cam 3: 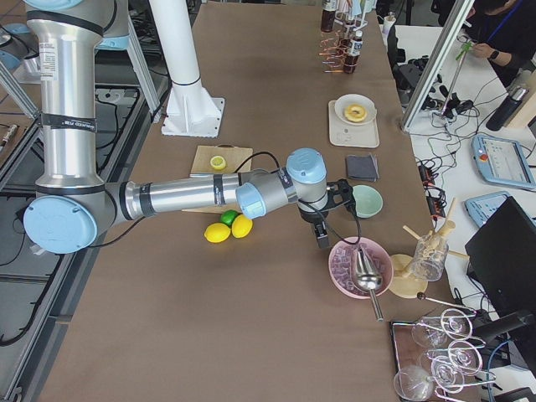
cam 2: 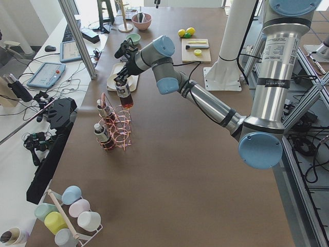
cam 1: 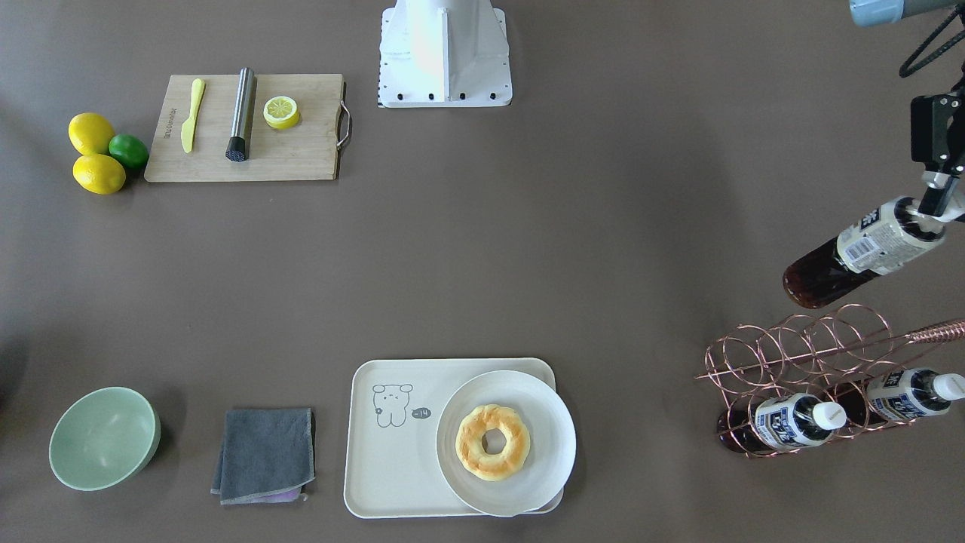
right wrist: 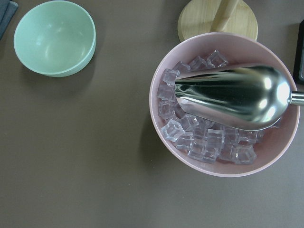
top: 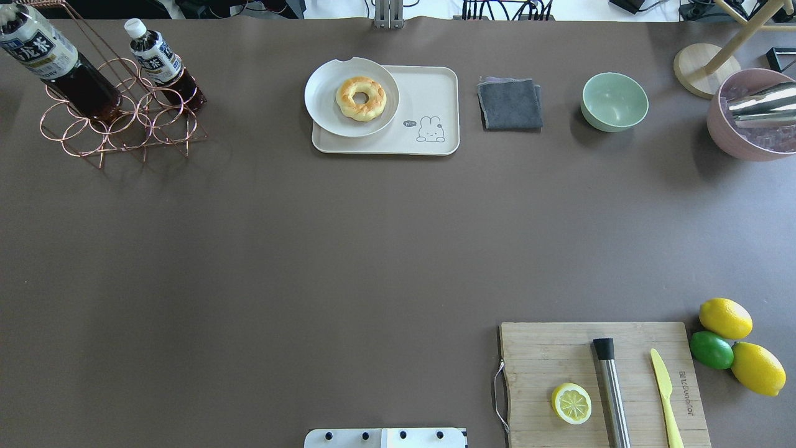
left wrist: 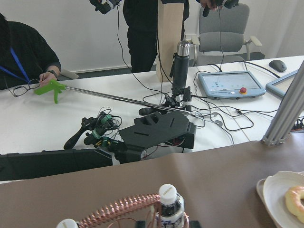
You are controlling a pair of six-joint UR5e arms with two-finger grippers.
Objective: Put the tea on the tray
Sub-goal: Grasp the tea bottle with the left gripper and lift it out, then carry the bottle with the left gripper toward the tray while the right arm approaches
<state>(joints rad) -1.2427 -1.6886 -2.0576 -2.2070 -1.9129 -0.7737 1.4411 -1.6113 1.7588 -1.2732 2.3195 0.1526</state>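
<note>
The robot's left gripper should release the tea bottle on the bare table (cam 1: 454,259) between the cream tray and the white base.
My left gripper (cam 1: 933,213) is shut on the neck of a tea bottle (cam 1: 863,250) with dark liquid and a white-and-blue label. It holds the bottle upright, lifted above the copper wire rack (cam 1: 799,354). The held bottle also shows in the overhead view (top: 46,59) and the exterior left view (cam 2: 124,95). Two alike bottles (cam 1: 791,422) (cam 1: 905,394) stand upright in the rack. The cream tray (cam 1: 381,483) with a line-drawn animal sits well to the side, also in the overhead view (top: 435,87). My right gripper (cam 3: 322,239) hangs near the bowls; I cannot tell whether it is open.
A white plate (cam 1: 554,422) with a donut (cam 1: 492,441) covers half of the tray. A grey cloth (cam 1: 265,452) and a green bowl (cam 1: 104,437) lie beside it. A pink bowl of ice with a metal scoop (right wrist: 223,102) is below the right wrist. A cutting board (cam 1: 294,151) is far off.
</note>
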